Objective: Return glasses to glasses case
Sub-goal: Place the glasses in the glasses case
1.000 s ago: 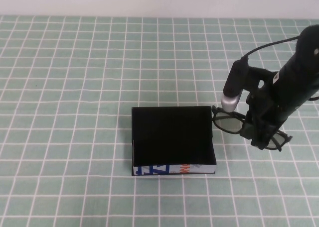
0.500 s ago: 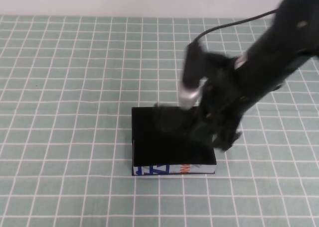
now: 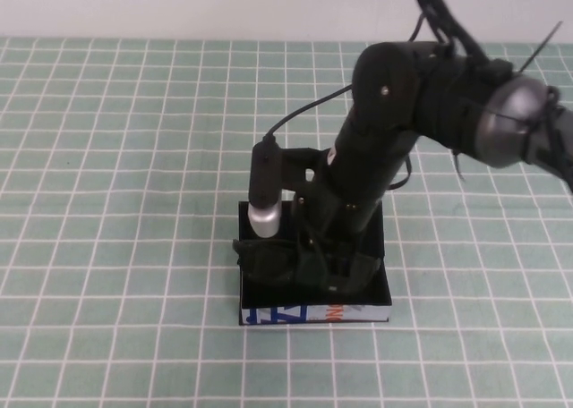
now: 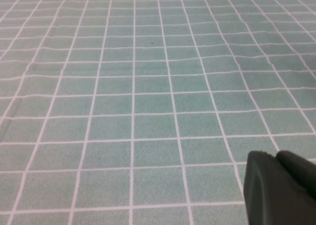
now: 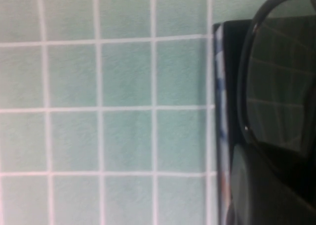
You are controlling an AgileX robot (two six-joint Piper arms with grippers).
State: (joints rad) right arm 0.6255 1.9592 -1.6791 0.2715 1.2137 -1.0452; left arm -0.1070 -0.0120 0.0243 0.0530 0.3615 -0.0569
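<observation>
My right gripper has the glasses, now over the case's front half. It will let go of them inside the front half of the black glasses case (image 3: 305, 288), along the case's printed part.
The black glasses case (image 3: 269, 216) lies open at the table's middle, its white printed side strip (image 3: 309, 315) facing the robot. My right gripper (image 3: 328, 272) hangs over the case's front half, shut on the dark-framed glasses (image 3: 267, 258). The glasses reach leftward over the case's front left corner. In the right wrist view a tinted lens (image 5: 279, 82) sits beside the case's printed edge (image 5: 220, 111), with one dark finger (image 5: 261, 195) below it. Whether the glasses touch the lining is hidden by the arm. My left gripper (image 4: 276, 158) is shut over bare cloth and out of the high view.
A green checked cloth (image 3: 116, 202) covers the whole table. The right arm's silver wrist camera (image 3: 264, 216) and its cable hang over the case's left rim. A pale wall runs along the far edge.
The right arm has swung left, from the cloth right of the case to above the case. The glasses came with it and now sit over the case's front left.
</observation>
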